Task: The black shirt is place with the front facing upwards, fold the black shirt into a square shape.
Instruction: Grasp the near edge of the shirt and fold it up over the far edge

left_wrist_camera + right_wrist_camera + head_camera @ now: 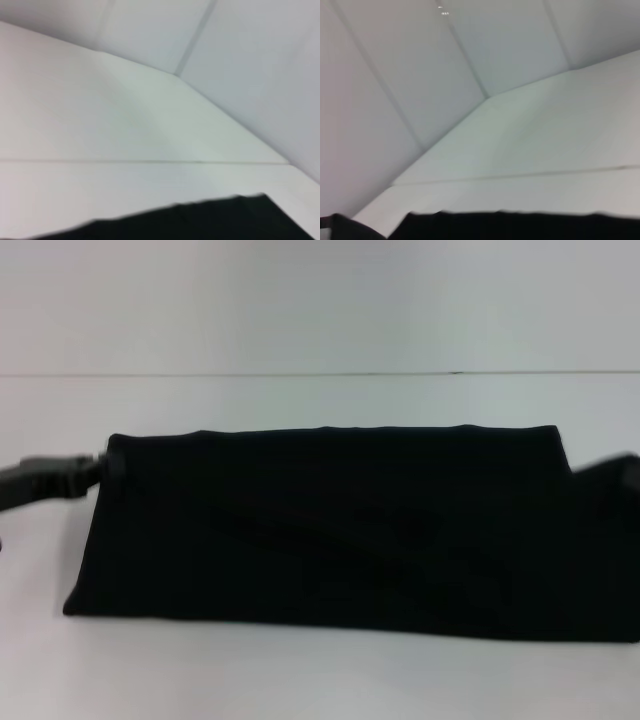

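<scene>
The black shirt's corner will go from my left gripper down on the white table [143, 406] between the shirt's far edge and the seam.
The black shirt [330, 535] lies across the white table as a long folded band, with no print showing. My left gripper [100, 470] reaches in from the left and is shut on the shirt's far left corner. My right gripper [612, 475] is at the far right corner, its dark shape merging with the cloth. In the left wrist view a strip of the black shirt [210, 220] fills the lower edge. The right wrist view shows the black shirt [520, 226] the same way.
The white table [300, 400] runs back to a pale wall, and a seam [150, 161] crosses its top. Bare table surface lies in front of and behind the shirt.
</scene>
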Controlling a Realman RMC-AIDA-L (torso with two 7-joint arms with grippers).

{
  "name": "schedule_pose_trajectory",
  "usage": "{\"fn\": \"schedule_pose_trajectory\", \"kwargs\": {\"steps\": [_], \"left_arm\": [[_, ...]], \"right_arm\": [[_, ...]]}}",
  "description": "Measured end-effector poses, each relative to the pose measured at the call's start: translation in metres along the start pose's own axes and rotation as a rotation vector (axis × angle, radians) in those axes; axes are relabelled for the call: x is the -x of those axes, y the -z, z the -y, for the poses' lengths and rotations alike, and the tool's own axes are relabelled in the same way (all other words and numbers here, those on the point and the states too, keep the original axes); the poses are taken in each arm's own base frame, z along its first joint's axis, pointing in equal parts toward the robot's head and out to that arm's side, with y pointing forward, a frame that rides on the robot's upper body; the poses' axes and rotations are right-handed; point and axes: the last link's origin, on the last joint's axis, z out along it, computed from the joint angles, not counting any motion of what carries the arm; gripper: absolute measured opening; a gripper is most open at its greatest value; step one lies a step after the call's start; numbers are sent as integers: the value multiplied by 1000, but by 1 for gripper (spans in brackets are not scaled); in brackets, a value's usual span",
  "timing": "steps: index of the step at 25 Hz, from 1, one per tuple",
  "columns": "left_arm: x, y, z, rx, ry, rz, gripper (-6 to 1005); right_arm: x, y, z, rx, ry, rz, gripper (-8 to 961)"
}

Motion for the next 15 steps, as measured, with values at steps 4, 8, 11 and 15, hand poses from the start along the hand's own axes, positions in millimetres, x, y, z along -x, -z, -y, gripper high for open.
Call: {"fn": "schedule_pose_trajectory", "kwargs": {"steps": [4, 8, 11, 15], "left_arm": [[-15, -20, 9, -95, -2, -37, -2], [-26, -39, 16, -193, -8, -73, -2], [-31, -47, 18, -237, -19, -77, -2], [-36, -58, 18, -277, -30, -76, -2]], "right_arm": [[19, -42, 13, -89, 8, -15, 35], [25, -81, 21, -197, 23, -51, 35], [24, -102, 23, -259, 45, -82, 35], [26, -118, 23, -312, 75, -107, 35]]}}
